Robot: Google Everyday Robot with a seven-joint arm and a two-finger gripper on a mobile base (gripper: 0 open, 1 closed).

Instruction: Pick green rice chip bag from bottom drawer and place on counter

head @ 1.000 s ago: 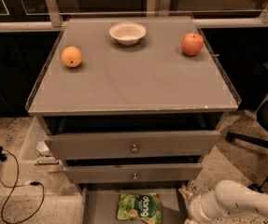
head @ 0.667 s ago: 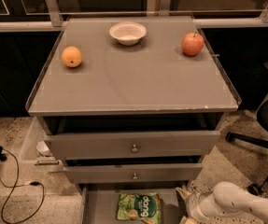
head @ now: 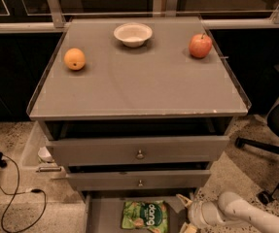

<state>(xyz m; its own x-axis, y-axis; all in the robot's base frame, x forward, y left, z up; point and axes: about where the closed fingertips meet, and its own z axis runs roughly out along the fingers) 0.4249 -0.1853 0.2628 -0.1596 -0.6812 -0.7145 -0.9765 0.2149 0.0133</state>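
Observation:
The green rice chip bag's half (head: 154,216) nearest the white arm, in the bottom drawer, is next for my gripper to go to and close on.
The green rice chip bag (head: 145,215) lies flat in the open bottom drawer (head: 104,218), near its middle, with the "dang" lettering facing up. My gripper (head: 184,213) is at the bottom right, low at the drawer's right side, just right of the bag and apart from it. Its two fingers stand spread and hold nothing. The white arm runs off to the lower right. The grey counter (head: 144,86) is the cabinet's top, above the drawers.
On the counter are a white bowl (head: 132,34) at the back, an orange (head: 75,59) at left and a red apple (head: 200,45) at right. Two upper drawers (head: 139,152) stand slightly pulled out. An office chair base (head: 268,144) is at right, a cable (head: 12,193) on the floor at left.
My gripper and arm have moved a little to the left, closer to the bag's right edge. The bag and the things on the counter have not moved.

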